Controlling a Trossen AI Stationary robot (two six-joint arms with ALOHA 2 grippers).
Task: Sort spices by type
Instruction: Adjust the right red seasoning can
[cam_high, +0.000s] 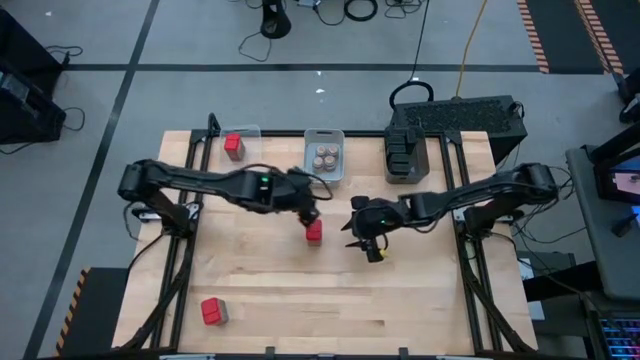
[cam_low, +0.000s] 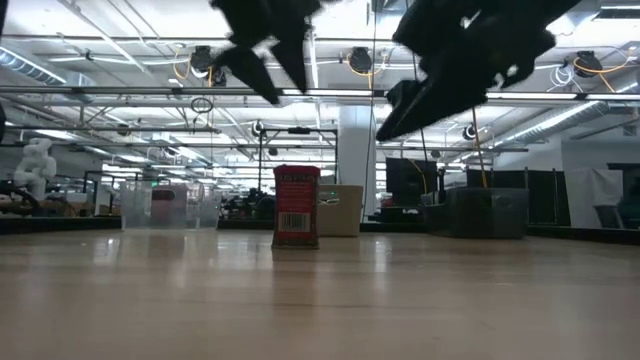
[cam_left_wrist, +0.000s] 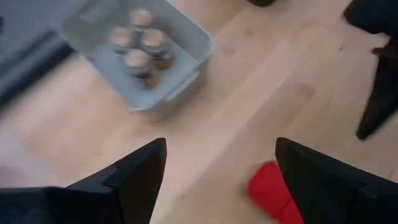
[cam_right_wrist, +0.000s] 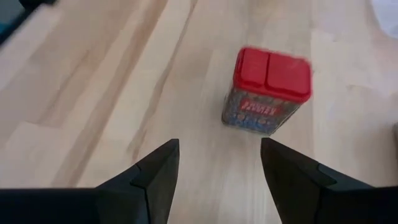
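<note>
My left gripper should close next on the sides of the red-lidded spice box (cam_high: 314, 232) (cam_left_wrist: 273, 191) in the middle of the table, the one in front of the grey bin.
A red-lidded spice box (cam_high: 314, 232) stands upright on its base at mid-table, also seen in the low view (cam_low: 296, 206) and the right wrist view (cam_right_wrist: 267, 93). My left gripper (cam_high: 310, 213) hangs open just above it and slightly to its far side, touching nothing; the box (cam_left_wrist: 273, 190) shows beside one of its fingers. My right gripper (cam_high: 368, 250) is open to the box's right, above the table, with nothing between its fingers (cam_right_wrist: 219, 143). Another red box (cam_high: 213, 311) lies near the front left.
Three bins line the far edge: a clear one (cam_high: 238, 135) holding a red box (cam_high: 234, 146), a grey one (cam_high: 324, 155) with several round jars (cam_left_wrist: 140, 46), and a dark one (cam_high: 405, 155). Bare wood lies in front of both grippers.
</note>
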